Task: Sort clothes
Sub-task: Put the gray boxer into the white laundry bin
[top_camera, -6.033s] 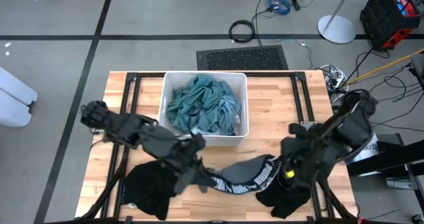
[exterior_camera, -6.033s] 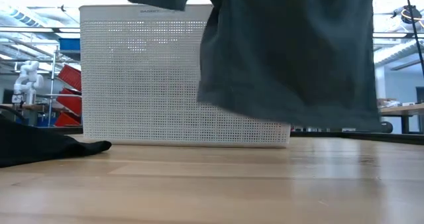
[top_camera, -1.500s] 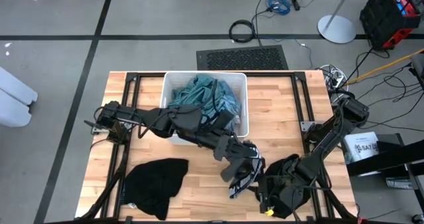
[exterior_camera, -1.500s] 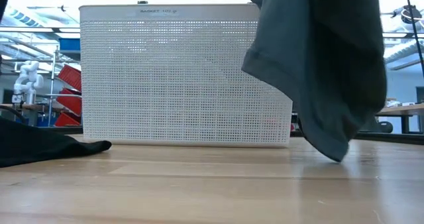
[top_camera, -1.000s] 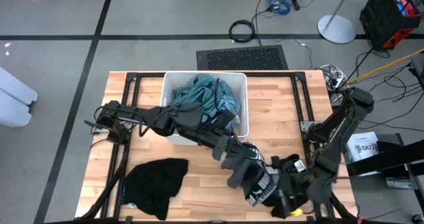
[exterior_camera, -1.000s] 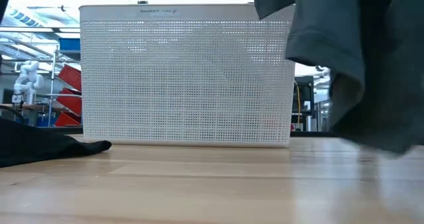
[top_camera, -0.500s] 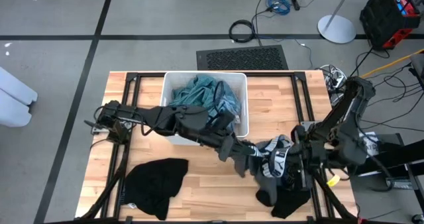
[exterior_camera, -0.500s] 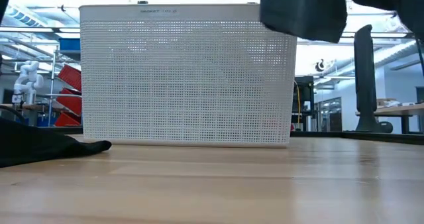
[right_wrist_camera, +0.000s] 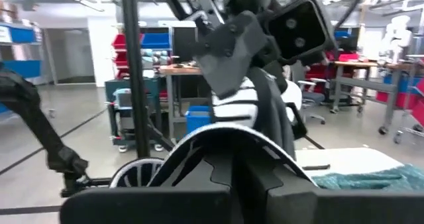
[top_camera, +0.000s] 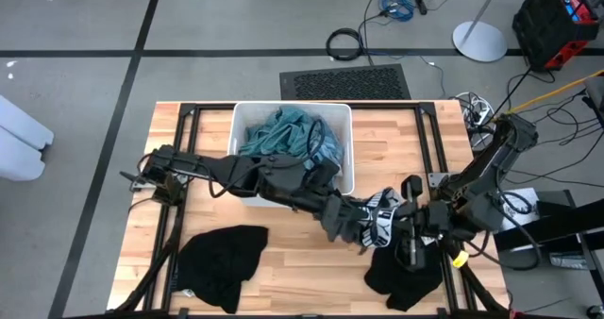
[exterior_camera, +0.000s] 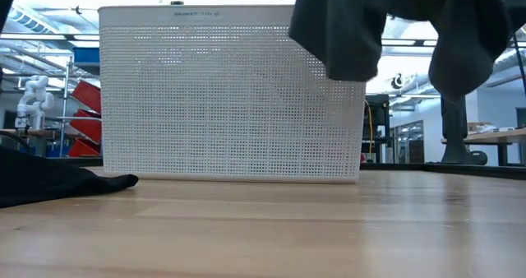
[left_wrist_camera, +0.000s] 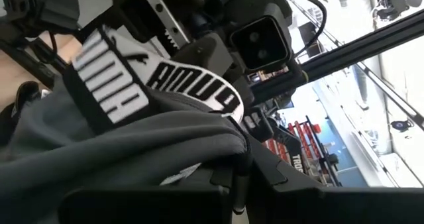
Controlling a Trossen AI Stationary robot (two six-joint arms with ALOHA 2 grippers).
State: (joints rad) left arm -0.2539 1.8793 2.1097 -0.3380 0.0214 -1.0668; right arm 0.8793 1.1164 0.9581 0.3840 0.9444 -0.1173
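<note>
The waistband's rim arches over my right fingers, so they should open and pinch the waistband's rim itself (right_wrist_camera: 240,127) before my left gripper opens.
A dark grey garment with a black-and-white lettered waistband (top_camera: 382,217) hangs in the air between my two grippers, above the table's near right part. Its lower folds (exterior_camera: 345,27) show at the top of the low view, clear of the table. My left gripper (top_camera: 363,226) reaches in from the left and is shut on it. My right gripper (top_camera: 408,234) faces it from the right, also shut on it. Teal and blue clothes (top_camera: 283,144) fill the white bin (top_camera: 344,182). My left gripper pinches bunched grey fabric just under the waistband (left_wrist_camera: 218,151) between its two fingers, coming roughly level from the table's left. The garment is lifted clear and droops below the hold. My right gripper pinches the striped waistband (right_wrist_camera: 225,136), which arches over its fingers (right_wrist_camera: 199,177). It comes roughly level from the table's right, facing the left gripper. The cloth hangs clear of the table.
A black pile (top_camera: 401,274) lies on the table under my right gripper. Another black garment (top_camera: 222,260) lies at the near left, also seen in the low view as a black garment (exterior_camera: 49,183). The bin stands at the table's far middle.
My right gripper has risen and gone toward the far edge, tipping upward, still shut on the waistband. The grey garment, which hung almost to the table, has been drawn up, and its hem now hangs high. My left gripper has tipped slightly, keeping its hold.
</note>
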